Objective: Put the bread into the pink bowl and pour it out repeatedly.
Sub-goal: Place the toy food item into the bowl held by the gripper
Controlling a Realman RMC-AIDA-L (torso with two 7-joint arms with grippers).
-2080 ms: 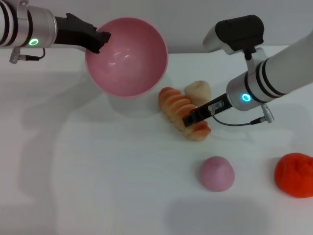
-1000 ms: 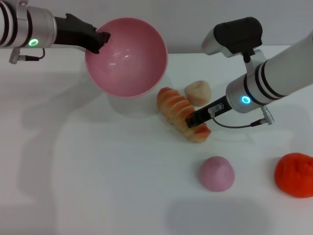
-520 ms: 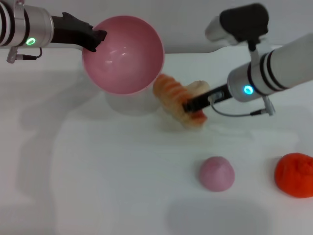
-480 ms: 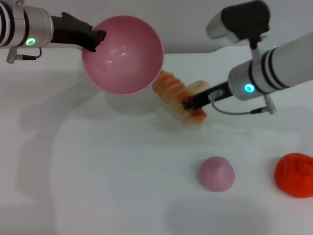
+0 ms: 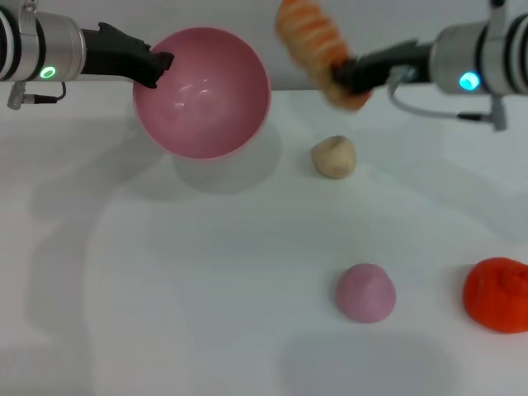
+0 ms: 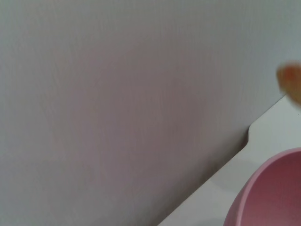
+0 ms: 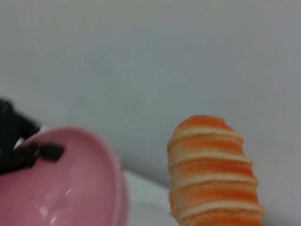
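The bread will lie inside the pink bowl (image 5: 239, 112) (image 7: 87, 200), toward the bowl's side away from my left gripper, after my right gripper lets go. The bread now hangs high in the air.
The bread (image 5: 318, 45), a ridged loaf striped orange and cream, hangs high in the air at the top of the head view, right of the pink bowl (image 5: 202, 91). My right gripper (image 5: 345, 76) is shut on the loaf's lower end. The right wrist view shows the bread (image 7: 214, 172) close up with the pink bowl (image 7: 70, 181) beyond it. My left gripper (image 5: 158, 66) is shut on the bowl's left rim and holds it tilted above the table, its empty inside facing the head camera. The left wrist view catches the pink bowl's rim (image 6: 270, 193).
A small round beige bun (image 5: 334, 156) lies on the white table below the lifted loaf. Nearer the front sit a pink dome-shaped lump (image 5: 365, 292) and, at the right edge, an orange-red lump (image 5: 497, 294). A grey wall stands behind the table.
My right gripper has lifted the bread off the table, up and away past the beige bun. The left gripper and bowl shifted slightly left.
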